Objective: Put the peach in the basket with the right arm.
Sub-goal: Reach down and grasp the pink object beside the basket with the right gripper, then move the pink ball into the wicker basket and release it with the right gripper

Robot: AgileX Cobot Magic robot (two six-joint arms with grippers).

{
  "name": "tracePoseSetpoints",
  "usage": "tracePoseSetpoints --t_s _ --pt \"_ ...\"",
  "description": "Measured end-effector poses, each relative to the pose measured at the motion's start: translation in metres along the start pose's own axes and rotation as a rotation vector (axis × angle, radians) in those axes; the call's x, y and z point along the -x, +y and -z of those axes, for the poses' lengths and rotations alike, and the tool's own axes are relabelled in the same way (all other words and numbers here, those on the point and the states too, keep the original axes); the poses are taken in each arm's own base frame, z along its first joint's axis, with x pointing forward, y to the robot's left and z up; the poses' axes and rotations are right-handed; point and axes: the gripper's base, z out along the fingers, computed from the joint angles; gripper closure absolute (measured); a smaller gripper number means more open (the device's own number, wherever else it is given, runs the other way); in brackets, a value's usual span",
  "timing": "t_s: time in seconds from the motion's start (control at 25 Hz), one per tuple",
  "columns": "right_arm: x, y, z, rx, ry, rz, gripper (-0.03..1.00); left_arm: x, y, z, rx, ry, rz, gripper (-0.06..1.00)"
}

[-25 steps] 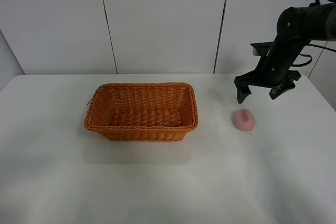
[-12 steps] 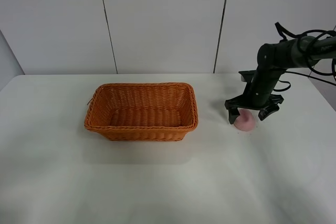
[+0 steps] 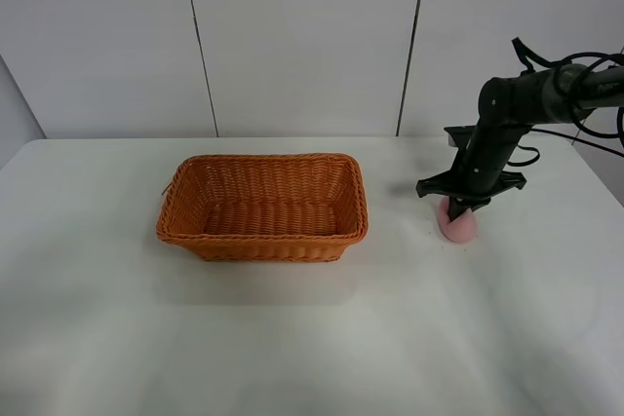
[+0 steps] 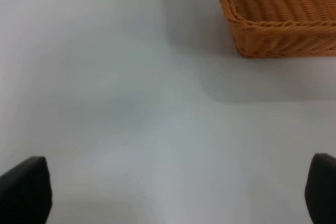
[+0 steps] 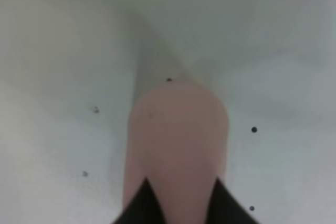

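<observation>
The robot's right gripper should release the peach in the middle of the wicker basket (image 3: 263, 213), near the basket's front rim.
The pink peach (image 3: 460, 226) rests on the white table (image 3: 312, 338), to the right of the orange-brown wicker basket (image 3: 265, 245). My right gripper (image 3: 456, 209) comes down on the peach from above, and its black fingers are shut on the fruit. In the right wrist view the peach (image 5: 178, 135) looks squeezed tall between the two dark fingertips (image 5: 140, 205). A corner of the basket (image 4: 283, 43) shows in the left wrist view. There the left gripper (image 4: 173, 192) is open over bare table, its fingers far apart. The left arm is outside the exterior view.
A white panelled wall (image 3: 302, 36) stands behind the table. The right arm (image 3: 526, 94) and its cables reach in from the far right edge. The basket holds nothing that I can see.
The right gripper has dropped from above the peach onto it, and its spread fingers have drawn together on the fruit. The basket and the peach have stayed put.
</observation>
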Motion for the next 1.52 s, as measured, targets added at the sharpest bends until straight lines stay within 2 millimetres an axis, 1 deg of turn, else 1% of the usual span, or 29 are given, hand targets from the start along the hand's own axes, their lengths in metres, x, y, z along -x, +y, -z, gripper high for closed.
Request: tracePoseSetpoints --t_s 0.08,0.16,0.36,0.4,0.48,0.56,0.68,0.8,0.92,1.0,1.12,1.2,1.32,1.4,1.52 --pt "0.005 0.001 0.01 0.001 -0.006 0.001 0.97 0.0 0.0 0.0 0.0 0.0 0.0 -0.05" --pt "0.016 0.002 0.03 0.003 -0.032 0.002 0.97 0.0 0.0 0.0 0.0 0.0 0.0 -0.05" --pt "0.041 0.008 0.105 0.008 -0.148 0.017 0.97 0.0 0.0 0.0 0.0 0.0 0.0 -0.05" --pt "0.043 0.01 0.117 0.004 -0.165 0.026 0.97 0.0 0.0 0.0 0.0 0.0 0.0 -0.05" --pt "0.048 0.016 0.135 -0.01 -0.2 0.047 0.97 0.0 0.0 0.0 0.0 0.0 0.0 -0.05" --pt "0.049 0.024 0.144 -0.025 -0.221 0.073 0.97 0.0 0.0 0.0 0.0 0.0 0.0 -0.05" --pt "0.048 0.039 0.15 -0.036 -0.222 0.113 0.97 0.0 0.0 0.0 0.0 0.0 0.0 -0.05" --pt "0.046 0.065 0.158 -0.023 -0.248 0.167 0.97 0.0 0.0 0.0 0.0 0.0 0.0 -0.05" --pt "0.041 0.102 0.171 0.004 -0.293 0.239 0.97 0.0 0.0 0.0 0.0 0.0 0.0 -0.05" --pt "0.034 0.131 0.177 0.028 -0.314 0.291 0.97 0.0 0.0 0.0 0.0 0.0 0.0 -0.05" --pt "0.02 0.171 0.179 0.061 -0.326 0.368 0.97 0.0 0.0 0.0 0.0 0.0 0.0 -0.05" --pt "0.012 0.194 0.175 0.08 -0.326 0.416 0.97 0.0 0.0 0.0 0.0 0.0 0.0 -0.05" --pt "0.001 0.227 0.161 0.106 -0.323 0.479 0.97 0.0 0.0 0.0 0.0 0.0 0.0 -0.05" --pt "-0.002 0.246 0.146 0.121 -0.327 0.513 0.97 0.0 0.0 0.0 0.0 0.0 0.0 -0.05" --pt "-0.004 0.272 0.116 0.146 -0.355 0.553 0.97 0.0 0.0 0.0 0.0 0.0 0.0 -0.05"
